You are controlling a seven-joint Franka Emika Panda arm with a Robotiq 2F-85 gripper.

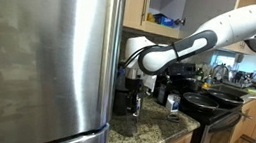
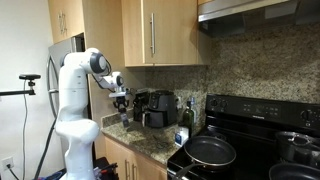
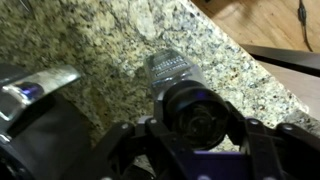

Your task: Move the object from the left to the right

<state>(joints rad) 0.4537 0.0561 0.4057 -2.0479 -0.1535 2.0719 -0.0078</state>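
Note:
The robot's gripper will release the small dark bottle, now hanging under the gripper, on the granite counter (image 1: 152,122) just short of the small can near the stove.
A small shaker with a ribbed clear body (image 3: 172,68) and a dark round top stands between my gripper's (image 3: 198,125) fingers in the wrist view. The fingers press against the dark top on both sides. In both exterior views the gripper (image 1: 137,91) (image 2: 122,102) points down over the granite counter (image 1: 149,135) (image 2: 140,138), with the shaker (image 1: 135,107) (image 2: 124,116) hanging under it, just above or on the counter. I cannot tell whether its base touches the stone.
A steel fridge (image 1: 39,54) stands close beside the arm. Black appliances (image 2: 155,108) sit against the wall behind the gripper. A bottle (image 2: 186,118) and a small can (image 1: 173,105) stand near the stove (image 2: 240,150), which holds pans. A shiny metal object (image 3: 35,88) lies nearby.

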